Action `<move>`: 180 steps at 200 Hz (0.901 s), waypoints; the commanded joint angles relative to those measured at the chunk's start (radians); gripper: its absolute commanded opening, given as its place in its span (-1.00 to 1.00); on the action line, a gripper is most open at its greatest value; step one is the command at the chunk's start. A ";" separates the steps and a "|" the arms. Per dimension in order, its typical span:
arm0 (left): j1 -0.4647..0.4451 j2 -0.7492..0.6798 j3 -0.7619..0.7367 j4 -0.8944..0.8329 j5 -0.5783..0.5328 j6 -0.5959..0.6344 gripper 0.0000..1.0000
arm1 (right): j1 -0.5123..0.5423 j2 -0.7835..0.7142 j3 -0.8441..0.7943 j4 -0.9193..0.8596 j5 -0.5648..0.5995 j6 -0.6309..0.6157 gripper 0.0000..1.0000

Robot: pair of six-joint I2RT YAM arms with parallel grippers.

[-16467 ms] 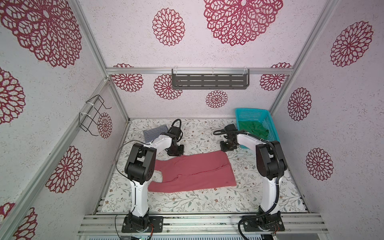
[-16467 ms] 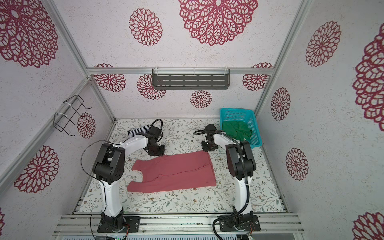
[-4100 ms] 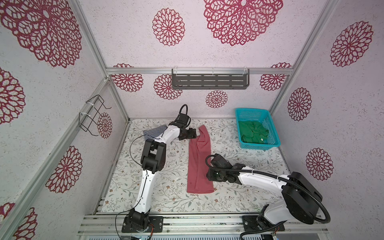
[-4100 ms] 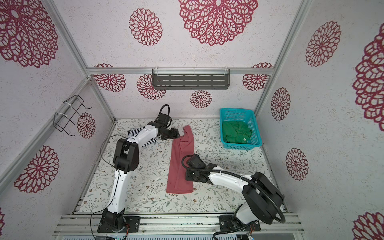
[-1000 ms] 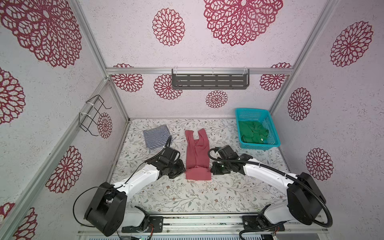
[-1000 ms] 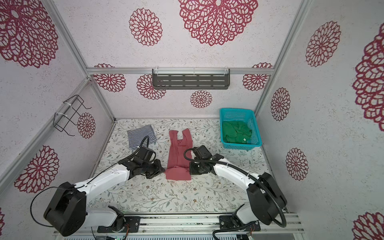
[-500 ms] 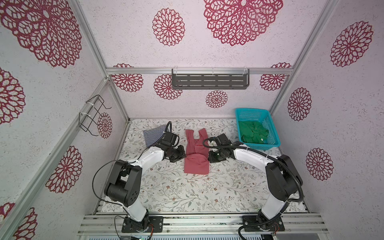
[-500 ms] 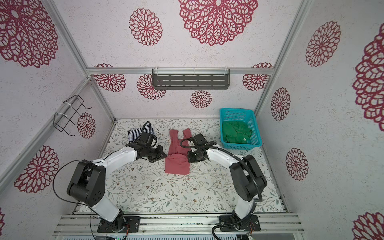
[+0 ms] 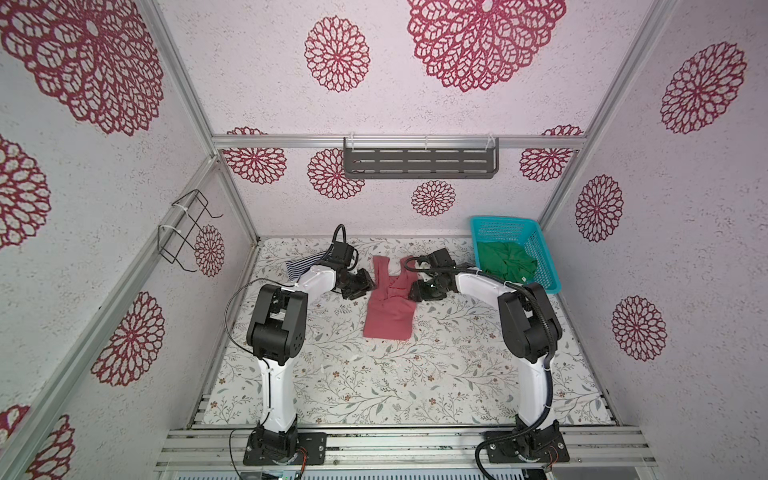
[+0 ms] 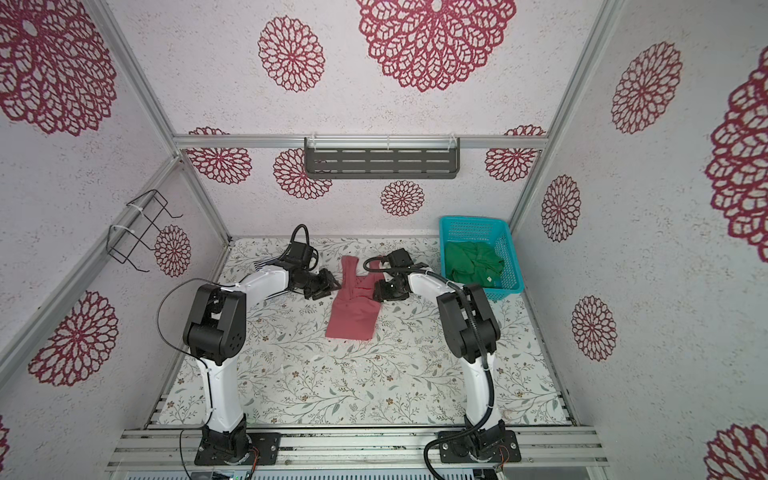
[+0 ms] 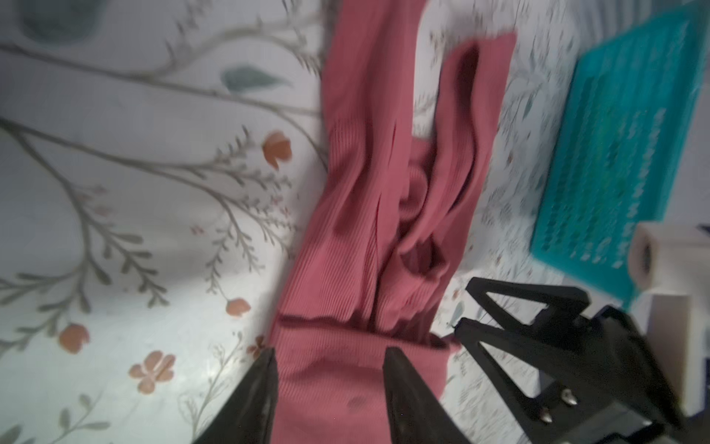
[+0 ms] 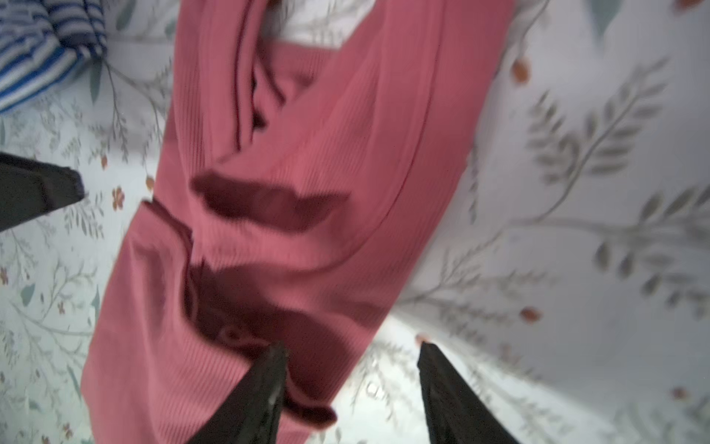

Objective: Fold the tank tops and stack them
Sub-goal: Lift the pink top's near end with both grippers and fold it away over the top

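The doubled-back hem of the red-pink tank top lies wavy across the body, so the robot's right gripper will grab the hem's near corner (image 12: 322, 416) and pull it straight before folding further.
The red-pink tank top (image 9: 390, 307) (image 10: 353, 309) lies in the middle of the table, folded narrow, its lower end doubled back over the body and its straps pointing to the rear. My left gripper (image 9: 360, 286) (image 11: 330, 357) stands open at its left edge, the doubled cloth (image 11: 369, 192) lying below the spread fingers. At the right edge my right gripper (image 9: 419, 291) (image 12: 351, 353) is open too, one finger over the cloth's (image 12: 307, 153) edge. The striped tank top (image 9: 300, 268) (image 12: 38, 50) lies folded at rear left, partly behind the left arm. The green tank top (image 9: 505, 264) (image 10: 473, 262) sits crumpled in the basket.
A teal mesh basket (image 9: 498, 222) (image 11: 622, 134) stands at the rear right corner. A grey shelf (image 9: 419, 162) hangs on the back wall and a wire rack (image 9: 187, 232) on the left wall. The flowered table (image 9: 395, 386) runs toward the front rail.
Both grippers moved from the top's near end toward the straps, carrying the hem over the body. Both have opened and let go of the cloth.
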 commanded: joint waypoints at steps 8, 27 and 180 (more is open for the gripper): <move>0.014 -0.088 0.029 -0.057 -0.059 0.055 0.11 | -0.023 -0.088 0.081 -0.036 0.090 -0.035 0.19; -0.027 -0.168 -0.108 0.020 -0.063 0.012 0.01 | -0.004 -0.179 -0.054 0.024 0.063 0.021 0.00; -0.300 -0.310 -0.716 0.253 -0.060 -0.311 -0.25 | 0.253 -0.343 -0.659 0.349 -0.024 0.342 -0.59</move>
